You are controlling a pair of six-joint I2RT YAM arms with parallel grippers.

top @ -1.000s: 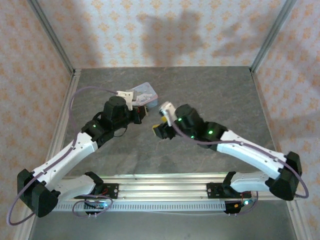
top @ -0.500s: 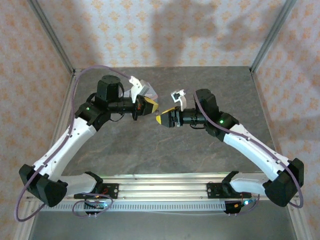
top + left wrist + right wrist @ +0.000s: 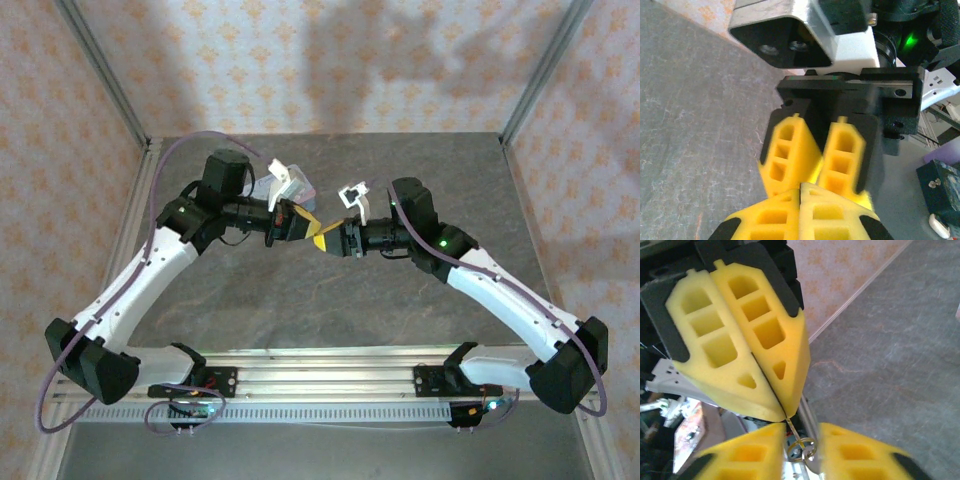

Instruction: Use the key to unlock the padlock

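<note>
I will hold the key by its ring (image 3: pixel 801 449) with my right gripper while my left gripper opens and backs away, because my left gripper's fingers cover the key's stem.
The key (image 3: pixel 795 431) is a thin pale metal shaft with a small ring. The shaft sticks out from between the pressed-together yellow tips of my left gripper (image 3: pixel 782 412), which is shut on it. The ring hangs between the yellow fingers of my right gripper (image 3: pixel 802 432), which have closed in against it from both sides. Seen from above, my left gripper (image 3: pixel 306 221) and my right gripper (image 3: pixel 327 240) meet tip to tip above the middle of the table. In the left wrist view my left gripper (image 3: pixel 800 192) is shut just under the right gripper (image 3: pixel 823 165). The padlock is hidden.
A pastel tin box (image 3: pixel 297 186) lies on the grey table (image 3: pixel 400 300) just behind the left wrist, partly covered by it. Patterned walls close in the back and both sides. The arm bases and a metal rail (image 3: pixel 320 380) run along the near edge.
Both arms have lifted and turned their grippers towards each other until the tips meet. The right gripper's fingers have closed in from wide apart to a narrow gap around the key's ring.
</note>
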